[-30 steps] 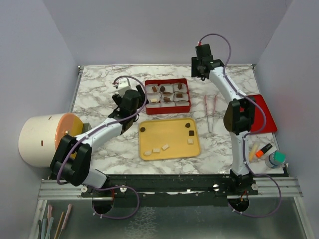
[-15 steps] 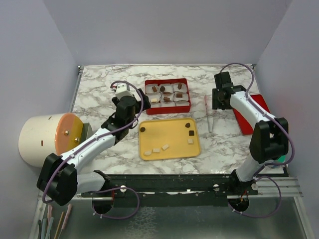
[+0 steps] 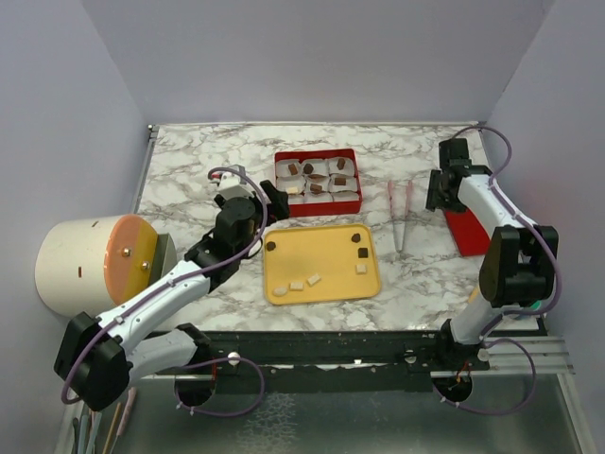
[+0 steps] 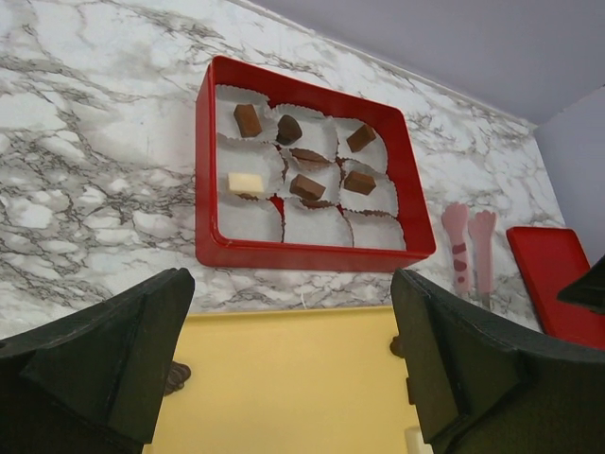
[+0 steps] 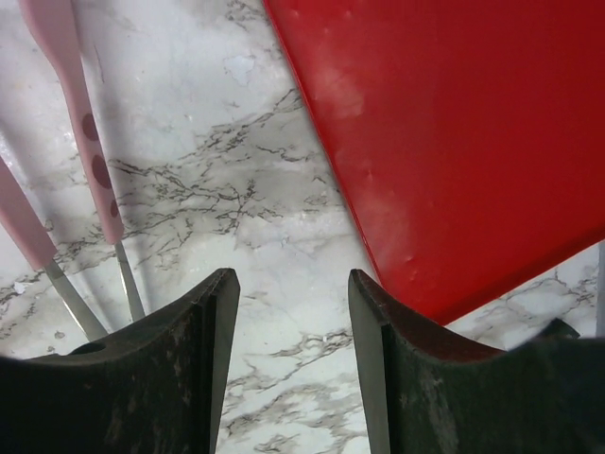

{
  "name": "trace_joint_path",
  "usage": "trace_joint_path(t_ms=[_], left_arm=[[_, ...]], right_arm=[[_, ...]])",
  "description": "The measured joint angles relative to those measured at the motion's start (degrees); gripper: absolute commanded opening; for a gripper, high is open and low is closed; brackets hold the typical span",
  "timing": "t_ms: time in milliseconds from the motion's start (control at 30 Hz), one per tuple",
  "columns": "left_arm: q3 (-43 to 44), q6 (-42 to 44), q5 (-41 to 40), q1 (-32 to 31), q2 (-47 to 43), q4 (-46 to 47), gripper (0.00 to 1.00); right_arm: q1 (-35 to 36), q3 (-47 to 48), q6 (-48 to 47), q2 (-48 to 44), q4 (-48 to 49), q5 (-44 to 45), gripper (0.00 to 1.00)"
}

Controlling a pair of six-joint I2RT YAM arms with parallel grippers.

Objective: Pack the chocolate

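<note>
I need to close my right gripper on the middle of the edge (image 3: 448, 221) (image 5: 342, 192) of the red lid that faces the pink tongs.
The red box (image 3: 318, 200) (image 4: 307, 256) holds white paper cups, several with brown chocolate (image 3: 309, 168) (image 4: 307, 186) in them and one with a pale piece. On the yellow tray (image 3: 317, 260) (image 4: 284, 397) lie dark chocolate pieces (image 3: 363, 252) (image 4: 175, 378) and several pale ones. My left gripper (image 3: 274, 197) (image 4: 291, 284) hangs wide open over the gap between the box and the tray, holding nothing. My right gripper (image 3: 437, 197) (image 5: 293, 279) stands open and bare over marble, between the pink tongs (image 3: 401, 213) (image 5: 80, 142) and the red lid (image 3: 477, 227) (image 5: 454, 123).
A large cream cylinder with an orange face (image 3: 90, 265) sits off the table's left edge. Grey walls close in the back and both sides. The right arm's elbow (image 3: 515, 265) stands over the table's right front corner.
The right arm swung from the back of the table out to the right and down between the tongs and the lid. The left arm drew back toward the box's near left corner. Both jaws kept their width.
</note>
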Motion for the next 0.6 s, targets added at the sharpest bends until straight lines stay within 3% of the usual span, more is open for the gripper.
trace_joint_path(t_ms=[333,600], left_arm=[[-3.23,-1.07,0.11,-2.01,-5.03,-0.61,0.96],[-3.45,-1.25,0.09,-3.58,-6.78,-0.76,0.96]], right_arm=[[-6.86,-0.79,-1.73,0.39,3.56,-5.33,0.56],[-7.41,-1.31,-3.15,5.38,5.38,-7.45,0.56]])
